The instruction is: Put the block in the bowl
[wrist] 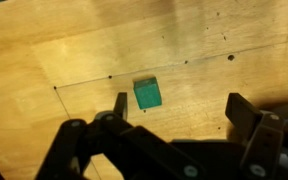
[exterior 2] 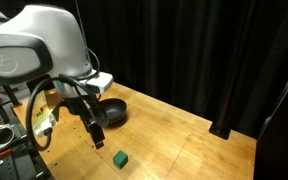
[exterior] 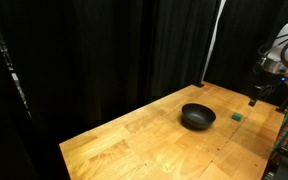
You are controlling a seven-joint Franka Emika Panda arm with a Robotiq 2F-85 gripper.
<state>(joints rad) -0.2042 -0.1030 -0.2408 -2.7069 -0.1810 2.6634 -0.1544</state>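
Observation:
My gripper will close on the opposite sides of the green block (exterior: 236, 116) (wrist: 147, 93), which is lying on the wooden table close to the black bowl.
The block (wrist: 147, 93) is a tiny green cube lying on the wooden table; it shows in both exterior views (exterior: 237, 116) (exterior 2: 120, 159). The bowl (exterior: 197, 117) is round, shallow and black, a short way from the block, and it is partly hidden behind the arm in an exterior view (exterior 2: 112, 113). My gripper (wrist: 179, 110) is open and empty, above the table. In the wrist view the block lies just inside the left finger, off centre. In an exterior view the gripper (exterior 2: 97, 139) hangs above and beside the block.
The wooden table (exterior: 144, 140) has black curtains behind it. Its edges show at the back and sides in both exterior views. Equipment and cables (exterior 2: 9, 135) sit by the robot's base.

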